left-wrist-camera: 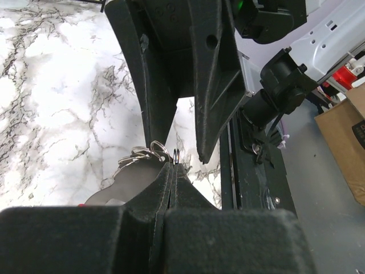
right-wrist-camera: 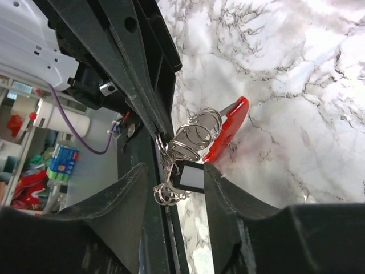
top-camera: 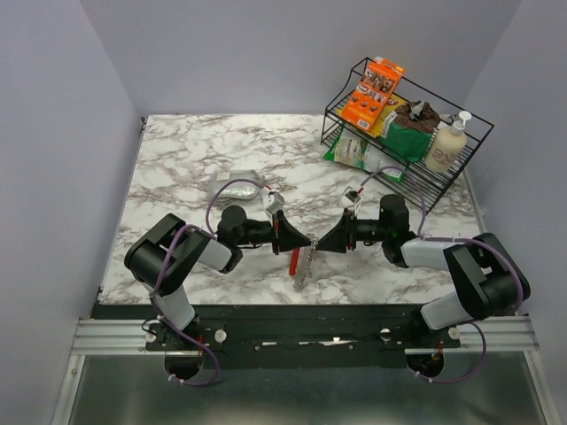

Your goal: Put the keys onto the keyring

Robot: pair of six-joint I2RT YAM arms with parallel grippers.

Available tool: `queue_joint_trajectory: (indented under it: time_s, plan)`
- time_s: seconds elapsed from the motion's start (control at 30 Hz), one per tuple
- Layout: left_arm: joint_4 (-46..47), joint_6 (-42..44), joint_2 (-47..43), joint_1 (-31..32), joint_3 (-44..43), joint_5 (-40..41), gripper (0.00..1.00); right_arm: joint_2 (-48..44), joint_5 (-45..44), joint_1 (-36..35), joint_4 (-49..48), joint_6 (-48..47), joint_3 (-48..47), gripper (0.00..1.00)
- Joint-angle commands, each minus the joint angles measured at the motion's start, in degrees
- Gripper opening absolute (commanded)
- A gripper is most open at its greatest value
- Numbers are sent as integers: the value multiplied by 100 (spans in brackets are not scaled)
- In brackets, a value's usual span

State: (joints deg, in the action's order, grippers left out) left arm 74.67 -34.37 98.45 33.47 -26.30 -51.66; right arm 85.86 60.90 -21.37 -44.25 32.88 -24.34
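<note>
The dark-rimmed piece sits within the robot's open right fingers, so the right gripper will move clear of it and pinch the thin ring (right-wrist-camera: 162, 149) at the tips of the left gripper's fingers.
The keyring hangs between the two grippers at the table's near middle: a red strip (top-camera: 292, 262) (right-wrist-camera: 228, 127), several silver rings (right-wrist-camera: 197, 136) (left-wrist-camera: 142, 153) and a flat silver piece (top-camera: 304, 267) (left-wrist-camera: 130, 181). My left gripper (top-camera: 304, 239) (left-wrist-camera: 173, 162) is shut on one thin ring (left-wrist-camera: 176, 154) of it. My right gripper (top-camera: 324, 241) (right-wrist-camera: 175, 172) faces it, open, with its fingers (right-wrist-camera: 132, 197) on either side of the rings. A dark-rimmed piece (right-wrist-camera: 191, 177), seemingly the key's head, sits among the rings against the right-hand finger; its blade is hidden.
A black wire rack (top-camera: 403, 133) with snack boxes and a bottle stands at the back right. A small grey object (top-camera: 237, 189) lies behind the left arm. The table's front edge and black mounting rail (top-camera: 292, 312) run just below the grippers.
</note>
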Motion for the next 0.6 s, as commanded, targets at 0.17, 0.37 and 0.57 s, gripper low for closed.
queue_joint_trajectory:
  time_s: [0.17, 0.37, 0.57]
  plan:
    - [2209, 18, -221, 19, 64, -90, 0, -456, -264, 1, 698, -274, -273, 56]
    - [2209, -17, -230, 28, 11, -116, 0, -378, -88, 1, 611, -90, -370, 49]
    - [2209, -52, -204, 28, -24, -125, 0, -263, 44, 1, 382, 51, -387, 43]
